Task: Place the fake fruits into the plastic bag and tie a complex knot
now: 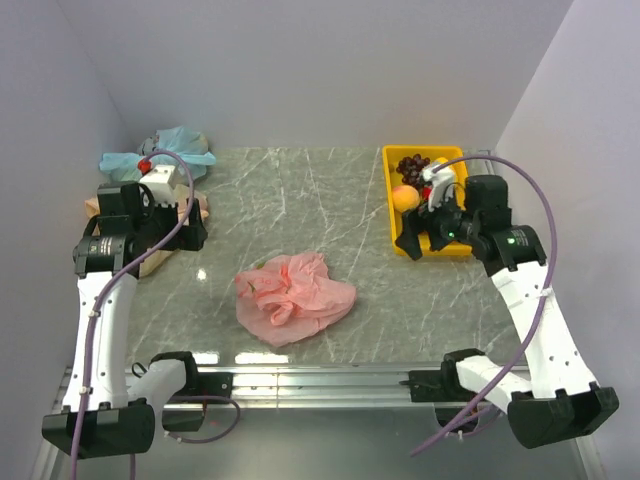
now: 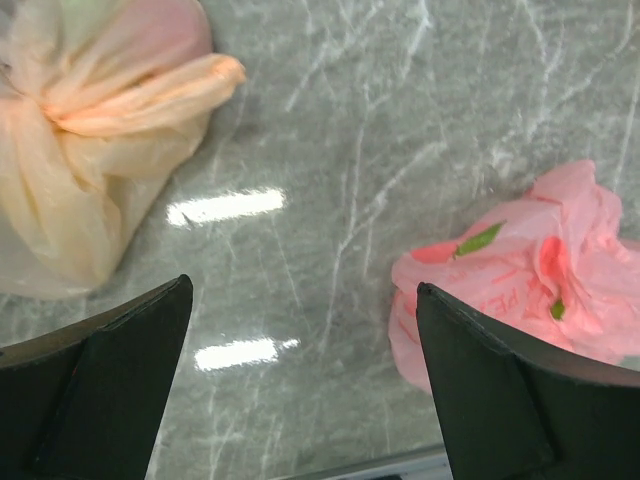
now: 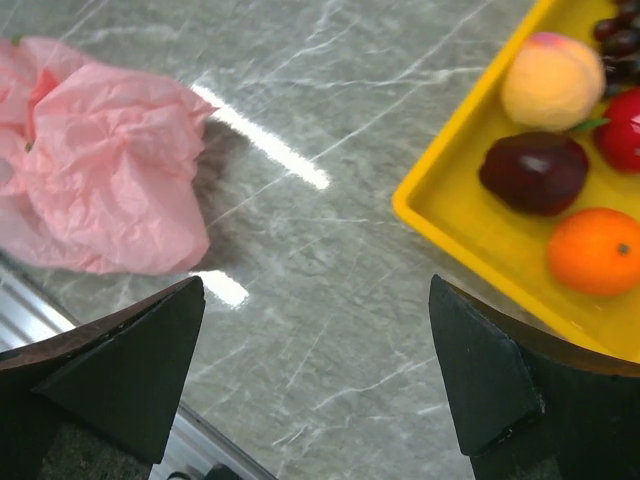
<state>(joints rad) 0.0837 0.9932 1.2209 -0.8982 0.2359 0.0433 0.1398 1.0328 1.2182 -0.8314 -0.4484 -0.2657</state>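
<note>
The gathered folds in the middle (image 1: 288, 289) (image 3: 52, 160) of the salmon-pink plastic bag are the next place that my right gripper should move to and close on.
The salmon-pink plastic bag (image 1: 295, 298) lies crumpled and flat on the marble table's middle. It also shows in the left wrist view (image 2: 530, 270) and the right wrist view (image 3: 95, 170). The fake fruits sit in a yellow tray (image 1: 393, 215) at the back right: a grape bunch (image 1: 412, 164), a peach (image 3: 552, 80), a dark plum (image 3: 534, 172), a red fruit (image 3: 622, 130) and an orange (image 3: 594, 250). My left gripper (image 1: 193, 233) (image 2: 303, 290) is open and empty, left of the bag. My right gripper (image 1: 413, 243) (image 3: 315, 285) is open and empty at the tray's near left corner.
A pale peach-orange tied bag (image 2: 90, 130) lies under my left arm at the table's left edge. A blue-green tied bag (image 1: 172, 150) sits at the back left corner. A metal rail (image 1: 320, 380) runs along the table's front edge. White walls close in on three sides.
</note>
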